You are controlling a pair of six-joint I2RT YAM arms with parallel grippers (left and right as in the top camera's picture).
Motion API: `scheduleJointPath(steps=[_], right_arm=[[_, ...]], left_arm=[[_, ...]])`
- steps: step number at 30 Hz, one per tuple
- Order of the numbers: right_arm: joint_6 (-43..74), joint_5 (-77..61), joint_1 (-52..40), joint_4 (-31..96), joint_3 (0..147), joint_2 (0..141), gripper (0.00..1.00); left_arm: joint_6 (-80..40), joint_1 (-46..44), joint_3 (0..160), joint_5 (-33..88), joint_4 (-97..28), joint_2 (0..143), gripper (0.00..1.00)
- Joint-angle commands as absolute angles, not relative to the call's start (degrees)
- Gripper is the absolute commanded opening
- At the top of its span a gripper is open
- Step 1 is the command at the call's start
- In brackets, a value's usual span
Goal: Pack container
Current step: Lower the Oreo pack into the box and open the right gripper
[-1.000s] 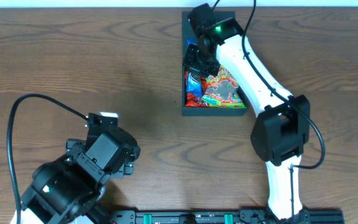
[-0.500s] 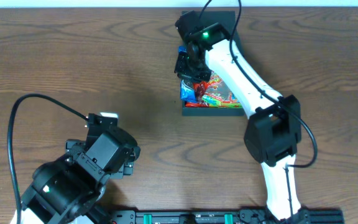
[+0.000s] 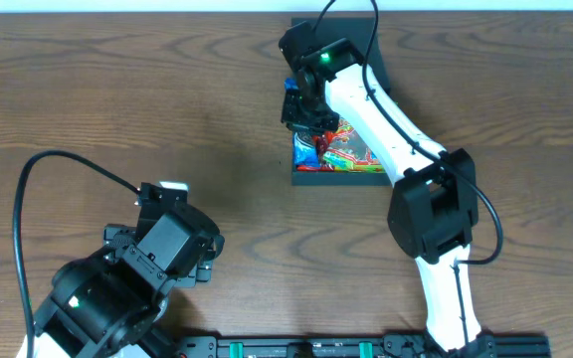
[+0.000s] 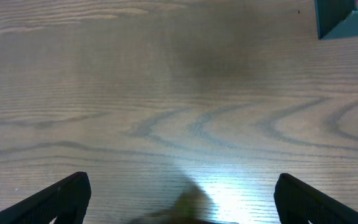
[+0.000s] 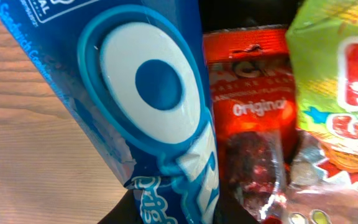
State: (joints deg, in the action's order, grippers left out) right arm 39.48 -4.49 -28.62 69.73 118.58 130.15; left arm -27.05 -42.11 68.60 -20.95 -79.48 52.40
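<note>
The robot's right gripper should release the blue-and-white cookie packet inside the container (image 3: 305, 128) (image 5: 199, 191), between the container's side and the red packet.
The container (image 3: 341, 179) is a dark square box at the far middle of the table, its flap lid (image 3: 364, 32) open at the back. My right gripper (image 3: 303, 107) hangs over the box's left edge, shut on a blue-and-white cookie packet (image 5: 160, 99), whose end shows in the overhead view (image 3: 304, 151). In the right wrist view my jaws (image 5: 173, 214) pinch the packet's lower end. My left gripper (image 4: 185, 199) is open and empty high over bare wood at the near left (image 3: 172, 214). A corner of the container (image 4: 347, 18) shows in the left wrist view.
Inside the box lie a red packet (image 5: 253, 124) and a yellow-green candy bag (image 5: 334, 74), also seen from overhead (image 3: 351, 149). The right arm (image 3: 396, 119) crosses the box's right side. A black cable (image 3: 28, 199) loops by the left arm.
My right gripper has moved left to the box's left edge with the blue packet in it. The left arm has not moved.
</note>
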Motion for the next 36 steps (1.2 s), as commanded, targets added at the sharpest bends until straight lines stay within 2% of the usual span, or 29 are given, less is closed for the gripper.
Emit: scheduleJointPath(steps=[1,26,27,28,31,36], right_arm=[[38.52,-0.23,-28.16,71.02,118.34,132.49,0.01],[40.42,2.57,-29.26,69.52,118.34,132.49,0.02],[40.42,2.61,-29.34,69.49,118.34,132.49,0.04],[40.42,2.59,-29.36,69.47,118.34,132.49,0.13],[40.40,2.68,-29.36,69.43,118.34,132.49,0.29],[39.03,3.22,-29.39,69.45,118.34,132.49,0.50]], left_arm=[[-27.44,-42.02,68.84,-21.17,-79.70,52.42,0.95],[-27.44,-42.02,68.84,-21.37,-79.75,52.42,0.95],[-27.44,-42.02,68.84,-21.37,-79.75,52.42,0.95],[-27.44,-42.02,68.84,-21.37,-79.75,52.42,0.95],[-27.44,-42.02,68.84,-21.37,-79.77,52.42,0.95],[-27.42,-42.02,68.84,-21.37,-79.94,52.42,0.95]])
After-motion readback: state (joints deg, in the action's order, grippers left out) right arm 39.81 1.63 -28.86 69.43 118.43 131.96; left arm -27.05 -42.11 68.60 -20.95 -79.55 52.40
